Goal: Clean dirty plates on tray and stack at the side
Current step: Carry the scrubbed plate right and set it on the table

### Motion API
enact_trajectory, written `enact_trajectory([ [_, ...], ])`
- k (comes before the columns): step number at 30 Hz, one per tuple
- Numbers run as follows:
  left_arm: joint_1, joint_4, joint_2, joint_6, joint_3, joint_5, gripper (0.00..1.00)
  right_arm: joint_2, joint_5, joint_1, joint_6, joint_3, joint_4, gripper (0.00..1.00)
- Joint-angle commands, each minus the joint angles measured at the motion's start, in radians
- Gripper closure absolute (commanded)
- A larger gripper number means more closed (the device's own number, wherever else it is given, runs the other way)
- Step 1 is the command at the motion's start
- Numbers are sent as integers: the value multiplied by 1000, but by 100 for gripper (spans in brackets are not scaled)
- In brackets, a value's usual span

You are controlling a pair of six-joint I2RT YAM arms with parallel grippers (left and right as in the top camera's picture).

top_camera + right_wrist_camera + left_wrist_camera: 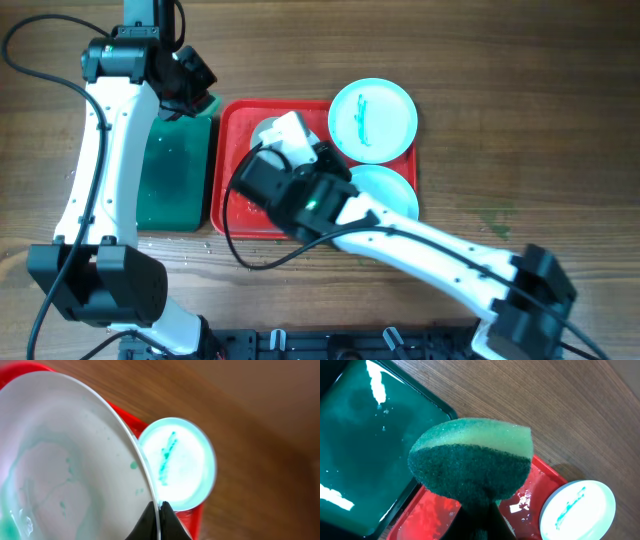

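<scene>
The robot's right gripper should release the white plate on the bare wooden table (472, 156), next to the mint plates of the red tray. The white plate is tilted over the tray now.
My right gripper (160, 510) is shut on the rim of the white plate (65, 470), which it holds tilted over the red tray (235, 120). The plate carries green smears and specks. In the overhead view that gripper (268, 142) is over the tray's left half, and the arm hides most of the plate. A mint plate with a green streak (372, 120) lies at the tray's far right corner and also shows in the right wrist view (180, 465). A second mint plate (388, 188) lies nearer, partly under the arm. My left gripper (480, 522) is shut on a green sponge (470, 460).
A dark green tray (175, 180) holding water stands left of the red tray, and the sponge hangs above its far right corner (360, 435). Water drops lie on the red tray (430, 510). Bare wooden table (520, 120) lies to the right.
</scene>
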Motion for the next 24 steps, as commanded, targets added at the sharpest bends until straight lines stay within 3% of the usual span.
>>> enact_trajectory([
  [1,-8,0,8,20,-8,0,96,-144,-383,-160,29,6,11,96],
  [4,-42,-4,14,20,-8,2,96,-201,-646,-342,32,6,-10,96],
  [7,-92,-4,26,20,-8,2,96,-232,-827,-618,61,6,-83,96],
  [14,-135,3,57,23,-8,2,96,-228,-872,-1103,65,-74,-145,96],
  [19,-135,20,59,23,-8,2,96,-228,-855,-1281,82,-256,-48,96],
  [24,-135,23,59,23,-8,1,96,-228,-842,-1323,110,-478,143,96],
])
